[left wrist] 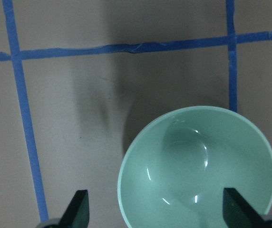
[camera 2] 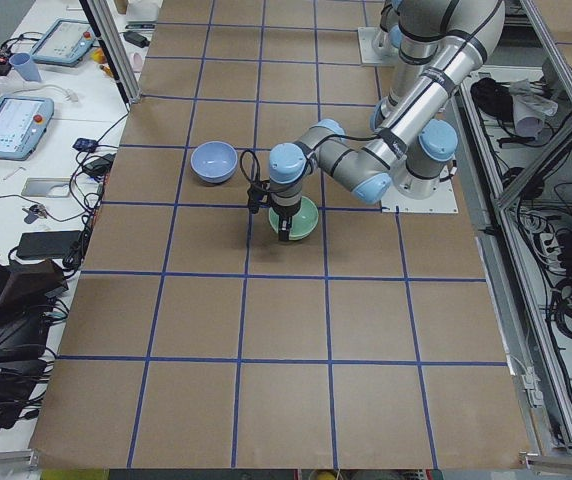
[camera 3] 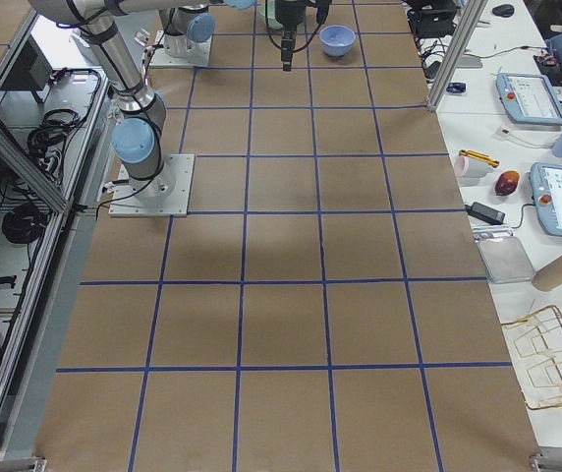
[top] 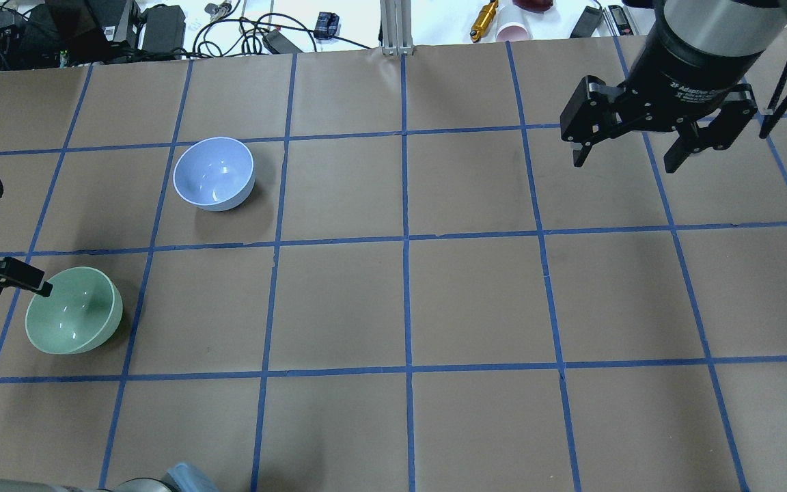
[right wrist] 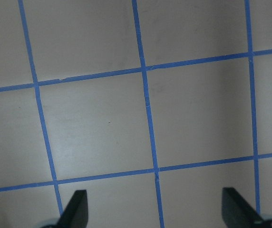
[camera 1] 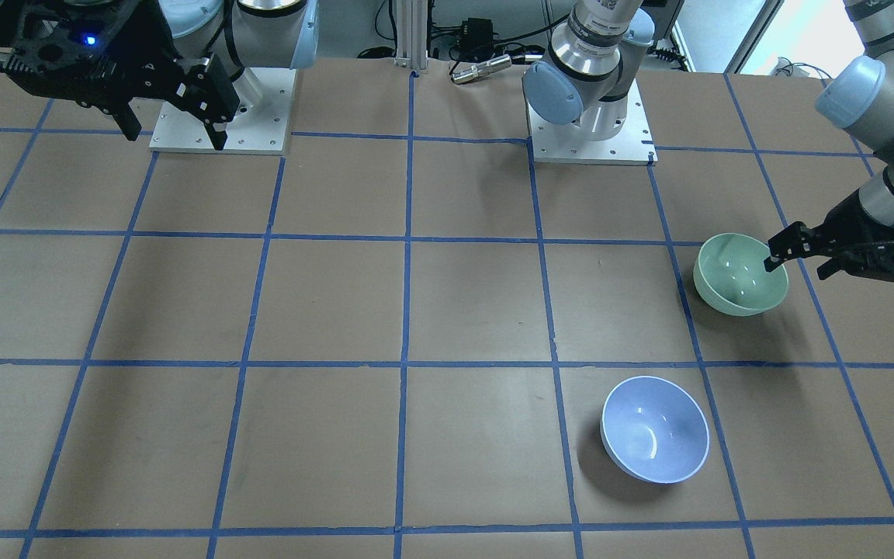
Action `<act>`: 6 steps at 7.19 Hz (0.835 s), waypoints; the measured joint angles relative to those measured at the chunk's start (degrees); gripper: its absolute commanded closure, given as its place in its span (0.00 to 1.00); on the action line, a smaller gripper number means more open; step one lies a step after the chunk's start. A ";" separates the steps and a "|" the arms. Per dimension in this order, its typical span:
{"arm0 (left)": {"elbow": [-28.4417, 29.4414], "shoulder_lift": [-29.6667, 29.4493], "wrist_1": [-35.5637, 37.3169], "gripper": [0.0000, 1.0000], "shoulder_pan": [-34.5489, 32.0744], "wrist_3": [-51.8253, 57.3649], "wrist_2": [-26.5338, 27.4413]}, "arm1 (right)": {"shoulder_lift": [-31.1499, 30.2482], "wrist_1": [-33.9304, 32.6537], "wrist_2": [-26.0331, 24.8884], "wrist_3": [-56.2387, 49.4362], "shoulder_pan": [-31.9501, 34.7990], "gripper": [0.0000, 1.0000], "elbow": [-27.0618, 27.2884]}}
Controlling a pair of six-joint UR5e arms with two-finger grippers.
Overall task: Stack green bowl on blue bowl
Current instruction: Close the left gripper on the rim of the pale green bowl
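The robot's left gripper should close on the green bowl's outer rim [camera 1: 785, 281] [left wrist: 120, 184], on the side farthest from the right gripper.
The green bowl [camera 1: 740, 274] stands upright on the table on my left side; it also shows in the overhead view [top: 74, 319] and the left wrist view [left wrist: 198, 166]. My left gripper [camera 1: 798, 268] [top: 21, 283] [left wrist: 157, 213] is open and raised above the bowl's rim. One finger is over the inside and the other is outside the rim. The blue bowl [camera 1: 655, 429] [top: 214, 173] stands upright and empty about one grid square farther out on the table. My right gripper [camera 1: 175, 138] [top: 629, 154] [right wrist: 157, 213] is open, empty and raised over bare table on the far side.
The table is brown paper with a blue tape grid [top: 405, 239]. Two white arm base plates [camera 1: 590, 132] [camera 1: 222, 116] sit at the robot's edge. Cables, a cup and tools [top: 503, 24] lie beyond the far edge.
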 measured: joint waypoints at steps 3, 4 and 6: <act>-1.62 -2.37 3.51 0.00 1.90 2.44 -0.97 | 0.00 -0.01 0.00 0.00 0.00 0.00 -0.01; -1.71 -2.99 3.82 0.00 2.02 2.53 -1.01 | 0.00 -0.02 0.00 0.00 0.00 0.00 -0.03; -1.85 -4.34 4.17 0.00 2.07 2.48 -1.01 | 0.00 -0.04 0.00 0.00 0.00 0.00 -0.05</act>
